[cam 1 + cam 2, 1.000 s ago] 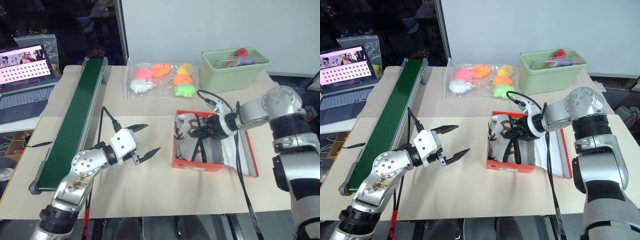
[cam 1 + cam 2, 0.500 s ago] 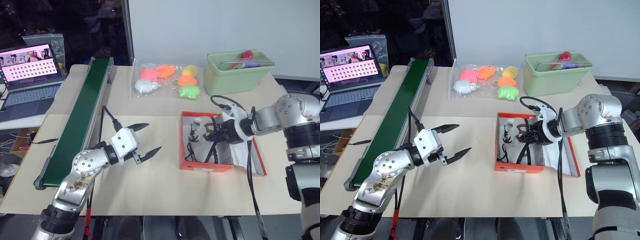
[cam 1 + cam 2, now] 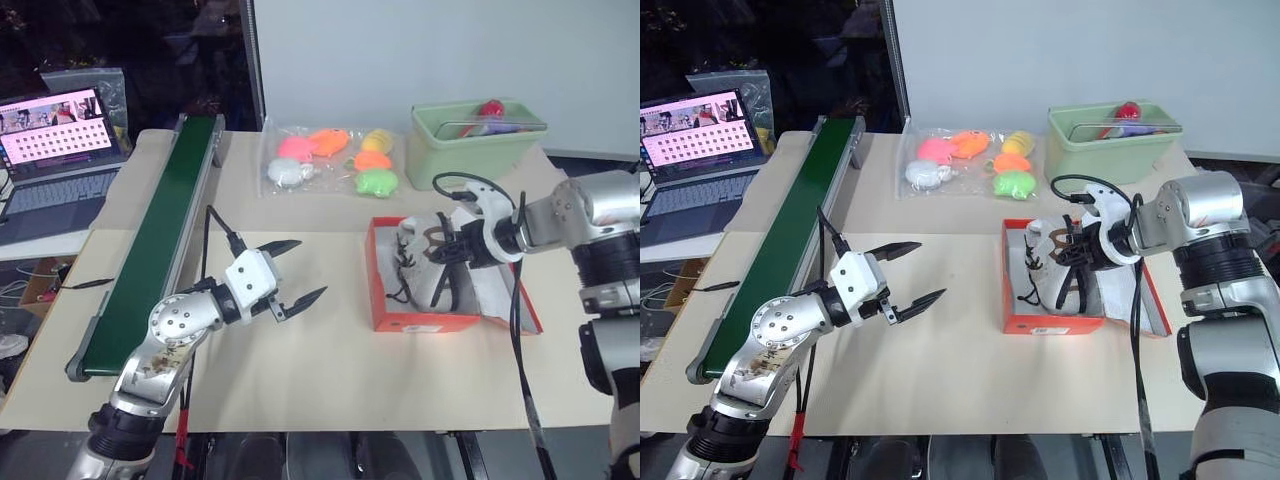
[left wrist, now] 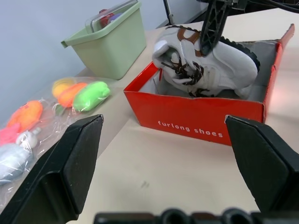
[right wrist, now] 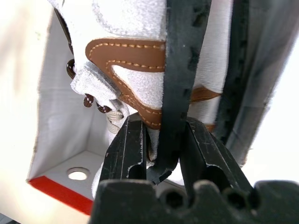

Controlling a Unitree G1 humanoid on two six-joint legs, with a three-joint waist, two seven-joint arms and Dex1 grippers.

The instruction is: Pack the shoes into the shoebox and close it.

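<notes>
The robot's right gripper will release the white shoe, now tilted over the box's white inside, inside the red shoebox [image 3: 392,287], along the side of the shoebox nearest the left gripper.
The red shoebox [image 3: 420,322] lies open on the table's right half, its lid [image 3: 528,305] folded out flat to the right. My right gripper [image 3: 452,248] is shut on one white shoe [image 3: 420,238] with brown trim and dark laces. It holds that shoe tilted over the box's white inside, laces dangling. In the right wrist view the fingers [image 5: 126,149] pinch the shoe [image 5: 135,28] at its brown-trimmed edge. My left gripper [image 3: 310,268] hovers open and empty left of the box. In its wrist view the shoe [image 4: 219,65] is partly above the red wall [image 4: 187,116].
A green conveyor belt [image 3: 160,230] runs along the table's left side, with a laptop [image 3: 55,120] beyond it. A clear bag of bright soft toys [image 3: 335,160] and a pale green bin [image 3: 480,135] stand behind the box. White paper [image 3: 490,290] lies in the box.
My right gripper has swung to the right with the shoe and rolled its wrist, so the shoe is tilted higher in the box. The left gripper has stayed put; the camera shifted slightly.
</notes>
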